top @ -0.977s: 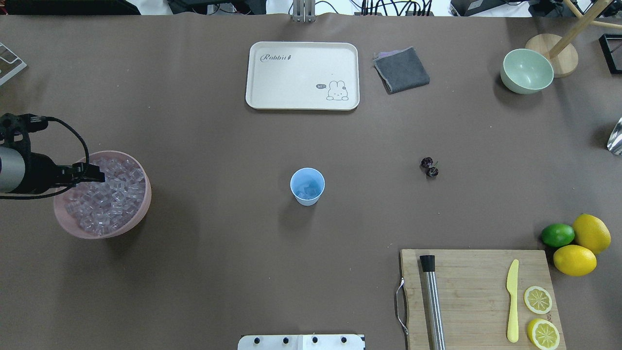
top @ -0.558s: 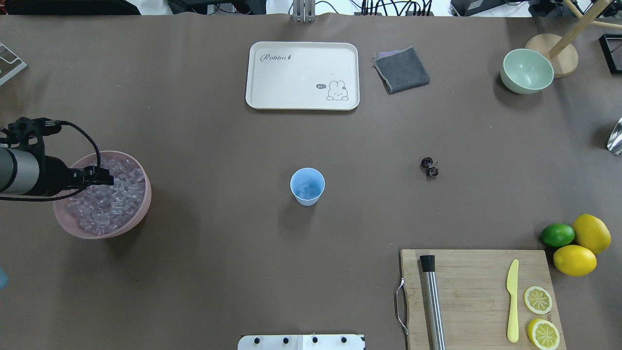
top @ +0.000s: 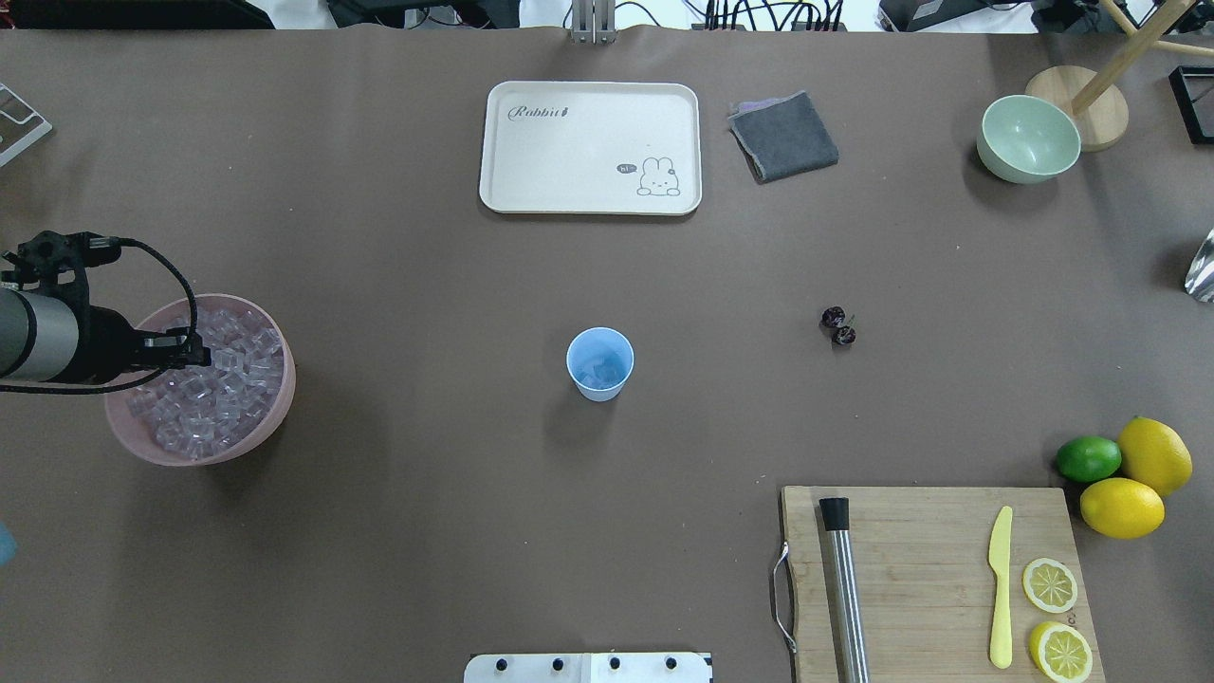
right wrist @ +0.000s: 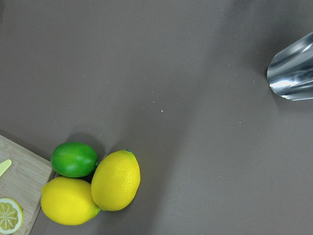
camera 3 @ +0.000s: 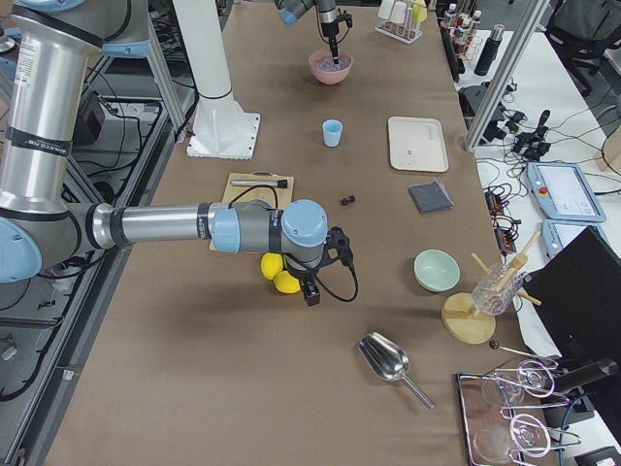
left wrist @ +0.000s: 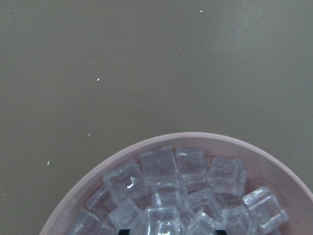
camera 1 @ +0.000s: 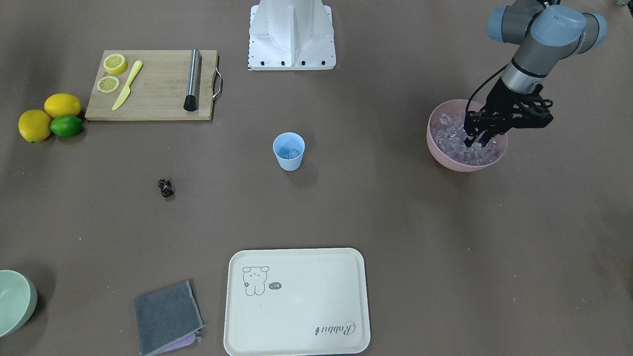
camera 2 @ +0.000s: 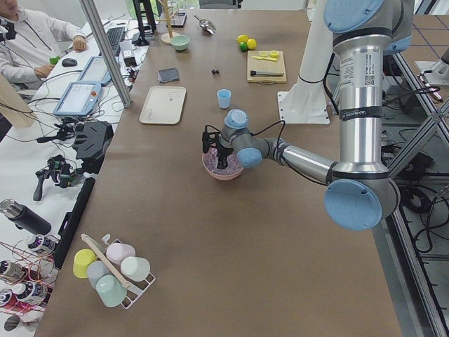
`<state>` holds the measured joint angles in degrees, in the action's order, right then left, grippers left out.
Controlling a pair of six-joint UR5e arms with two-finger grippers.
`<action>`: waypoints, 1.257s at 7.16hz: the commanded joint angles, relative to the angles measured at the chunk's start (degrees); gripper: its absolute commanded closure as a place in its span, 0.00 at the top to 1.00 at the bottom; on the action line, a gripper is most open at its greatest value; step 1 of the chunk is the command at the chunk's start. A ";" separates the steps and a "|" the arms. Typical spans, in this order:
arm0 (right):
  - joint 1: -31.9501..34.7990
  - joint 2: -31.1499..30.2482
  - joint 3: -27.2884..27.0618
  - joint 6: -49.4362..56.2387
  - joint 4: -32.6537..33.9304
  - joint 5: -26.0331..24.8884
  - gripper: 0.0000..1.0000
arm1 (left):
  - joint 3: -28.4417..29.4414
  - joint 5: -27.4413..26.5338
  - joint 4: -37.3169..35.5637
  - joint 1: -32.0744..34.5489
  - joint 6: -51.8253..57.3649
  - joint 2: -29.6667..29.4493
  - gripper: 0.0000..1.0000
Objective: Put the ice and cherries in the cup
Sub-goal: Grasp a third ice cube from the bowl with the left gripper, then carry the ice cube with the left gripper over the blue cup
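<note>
Next, I need to close my left gripper on an ice cube among the clear ice inside the pink bowl.
The light-blue cup [top: 599,363] stands mid-table with a few clear ice cubes inside; it also shows in the front view [camera 1: 289,151]. The ice [top: 223,389] is heaped in a pink bowl [top: 277,413] at the table's left end. My left gripper [camera 1: 477,142] points down into this heap with its fingers apart among the cubes. The left wrist view shows the ice [left wrist: 166,181] close up. The dark cherries [top: 838,326] lie alone to the right of the cup. My right gripper [camera 3: 310,291] hangs beside the lemons and shows only in the exterior right view, so I cannot tell its state.
A cream tray [top: 590,147], a grey cloth [top: 783,136] and a pale green bowl [top: 1028,138] sit along the far side. A cutting board [top: 925,569] holds a steel muddler, a yellow knife and lemon slices. Lemons and a lime [top: 1124,470] lie beside it. A metal scoop [right wrist: 293,73] lies farther right.
My left gripper has shifted slightly over the pink bowl and sunk lower into the ice. The cup and the cherries have not moved.
</note>
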<state>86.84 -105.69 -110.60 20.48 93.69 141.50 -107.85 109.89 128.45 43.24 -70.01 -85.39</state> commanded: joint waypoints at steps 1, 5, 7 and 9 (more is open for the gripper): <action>0.00 -0.05 0.12 0.00 0.00 0.00 1.00 | -0.08 -0.90 -0.13 0.00 -0.04 0.13 0.00; 0.00 0.13 0.03 0.00 0.00 0.09 1.00 | -10.49 3.47 -12.62 0.88 0.14 -2.57 0.00; 0.00 0.48 -0.14 -0.09 -0.09 1.92 1.00 | -10.03 3.49 -24.42 -1.30 -8.40 -19.27 0.00; -0.35 4.23 -0.75 -5.84 -0.09 2.37 1.00 | -6.08 -0.34 -37.34 -7.44 -12.85 -35.22 0.00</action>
<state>86.74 -103.84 -110.96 18.64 93.61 143.51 -115.99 112.07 98.42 39.06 -79.73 -111.20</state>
